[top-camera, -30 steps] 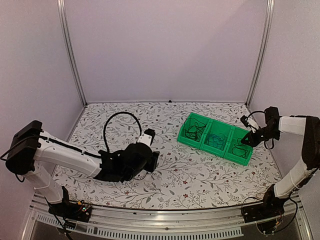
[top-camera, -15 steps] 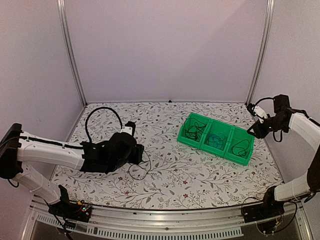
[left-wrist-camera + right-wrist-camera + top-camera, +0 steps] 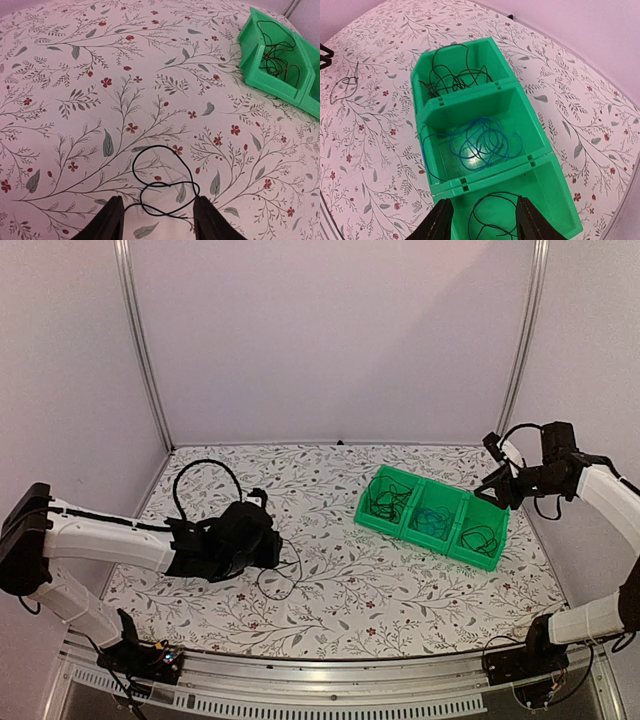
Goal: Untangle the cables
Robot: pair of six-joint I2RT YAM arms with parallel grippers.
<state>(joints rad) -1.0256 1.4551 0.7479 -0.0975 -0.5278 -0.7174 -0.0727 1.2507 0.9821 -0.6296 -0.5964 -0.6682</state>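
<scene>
The robot's left gripper should next close on the middle of the black cable's double loop [image 3: 284,564] [image 3: 161,184], where the two loops overlap on the flowered table.
One thin black cable [image 3: 160,176] lies in a loose double loop on the flowered table, just ahead of my left gripper [image 3: 157,214]. That gripper is open and holds nothing; the loop's near end lies between its fingertips. In the top view the same cable [image 3: 284,576] sits right of the left gripper [image 3: 273,550]. My right gripper [image 3: 484,216] hovers open and empty over the green bin [image 3: 470,104]. The bin's near compartment holds a black cable [image 3: 498,193], the middle one a blue cable [image 3: 481,146], the far one tangled black cables [image 3: 451,80].
The three-compartment bin [image 3: 478,558] stands at an angle on the right half of the table. The right gripper [image 3: 497,490] is above its right end, close to the right frame post [image 3: 520,350]. Walls close off the back and both sides.
My right gripper has opened and risen out of the bin's end compartment, leaving a black cable there. The left arm has drawn back to the left, uncovering the cable loop on the table.
</scene>
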